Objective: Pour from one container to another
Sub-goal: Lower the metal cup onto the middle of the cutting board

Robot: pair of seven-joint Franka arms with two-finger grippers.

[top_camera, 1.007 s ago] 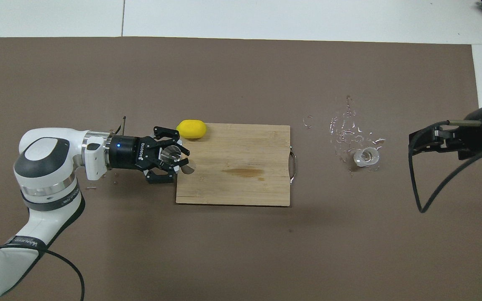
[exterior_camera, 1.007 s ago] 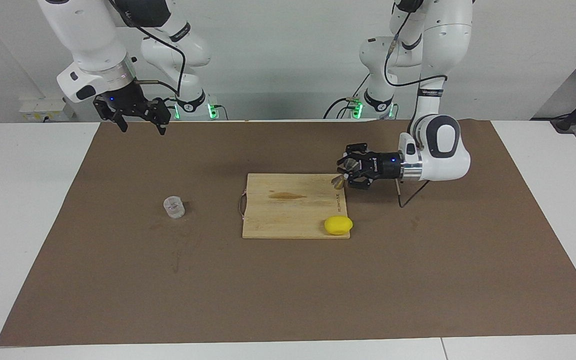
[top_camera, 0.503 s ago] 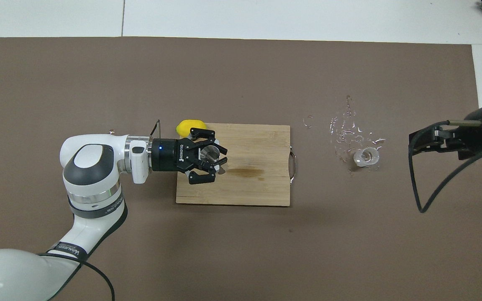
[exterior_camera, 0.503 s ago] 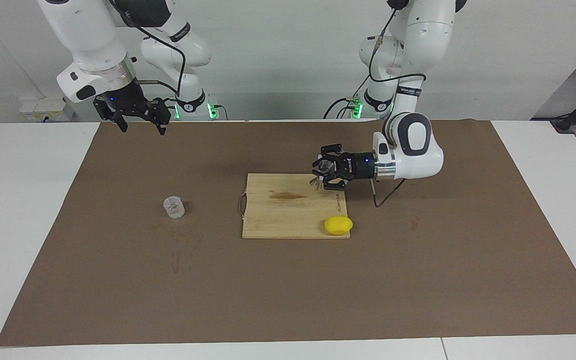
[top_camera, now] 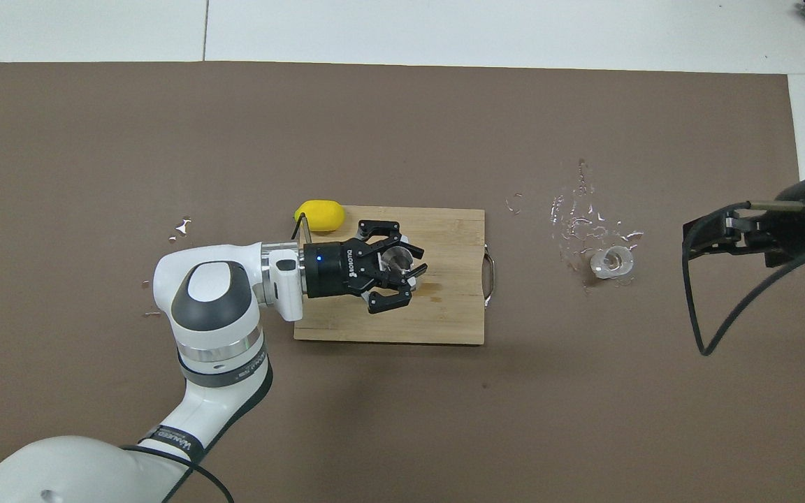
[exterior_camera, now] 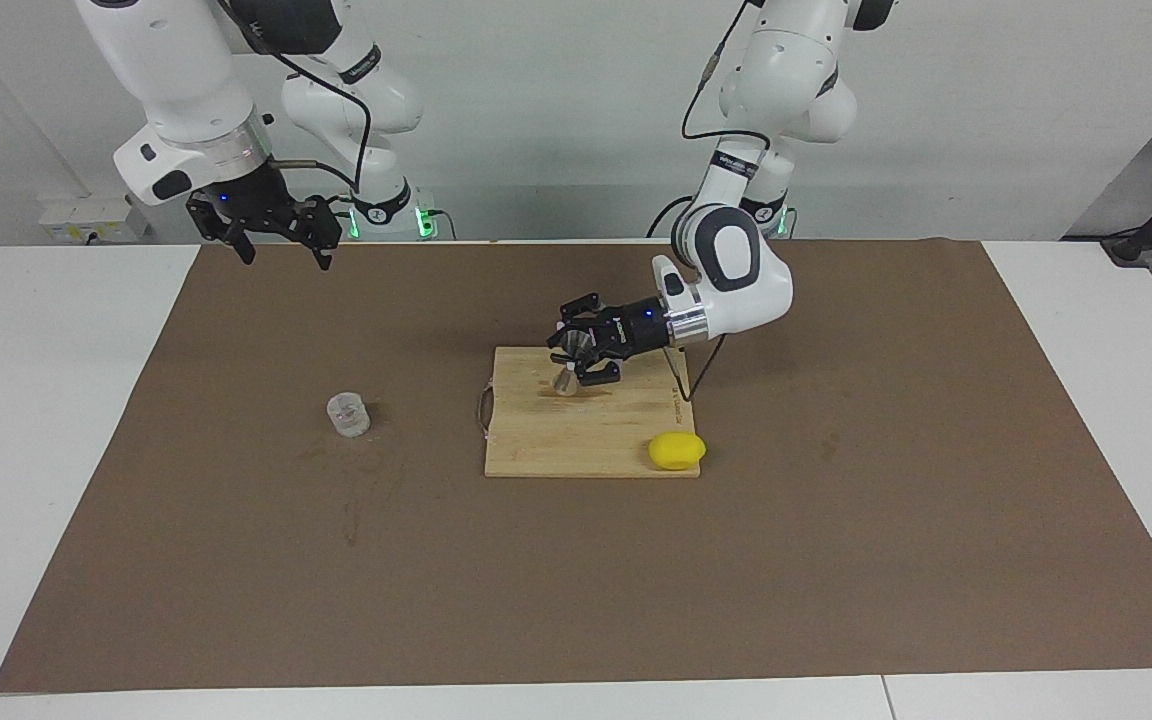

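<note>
Next, I release the jigger from my left gripper so that it rests on the wooden cutting board (top_camera: 444, 278), close to the board's wire handle.
A small clear glass cup (exterior_camera: 347, 414) (top_camera: 611, 261) stands upright on the brown mat toward the right arm's end, with nothing gripping it. My left gripper (exterior_camera: 568, 362) (top_camera: 402, 264) reaches in level over the wooden cutting board (exterior_camera: 586, 440) (top_camera: 444, 314) and is shut on the silvery metal jigger (exterior_camera: 566, 378) (top_camera: 395, 258). The jigger hangs upright, its lower end close to the board's surface; I cannot tell whether it touches. My right gripper (exterior_camera: 276, 238) (top_camera: 697, 237) hangs open and empty, high over the mat's edge at its own end of the table.
A yellow lemon (exterior_camera: 676, 450) (top_camera: 318, 214) lies at the board's corner farthest from the robots, toward the left arm's end. Spilled drops of water (top_camera: 574, 216) glisten on the mat around the cup. The board has a wire handle (top_camera: 489, 279) facing the cup.
My left arm has carried the jigger from the board's corner at its own end to over the board's middle, toward the cup. The right arm and the cup have not moved.
</note>
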